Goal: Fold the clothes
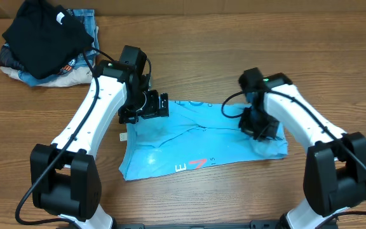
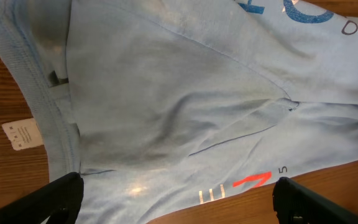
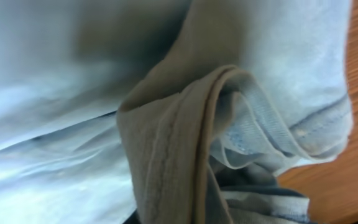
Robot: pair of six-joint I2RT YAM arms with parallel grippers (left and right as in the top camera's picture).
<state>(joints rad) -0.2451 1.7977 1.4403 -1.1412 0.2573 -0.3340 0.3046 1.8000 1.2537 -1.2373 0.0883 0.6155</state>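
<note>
My right gripper will open, because the trousers' leg ends bunch into a fold there, then take the fold's end nearer the trousers' back corner (image 1: pixel 281 131) and pull it toward the middle.
The clothes, a pair of light sky-blue trousers (image 1: pixel 202 143), lie partly folded in the middle of the table, with red-orange and white lettering (image 1: pixel 192 166) near the front edge. My left gripper (image 1: pixel 146 113) hovers open over the trousers' left part. In its wrist view both black fingers (image 2: pixel 61 196) stand wide apart above the cloth (image 2: pixel 166 93), the lettering (image 2: pixel 250 182) and a small white tag (image 2: pixel 22 134). My right gripper (image 1: pixel 259 130) is down on the trousers' right edge. There a bunched ridge of hem (image 3: pixel 185 143) runs into the jaws and hides the fingers.
A pile of other clothes sits at the back left corner: a black garment (image 1: pixel 43 35) on top of denim and beige pieces (image 1: pixel 75 71). Bare wooden table (image 1: pixel 234 51) surrounds the trousers.
</note>
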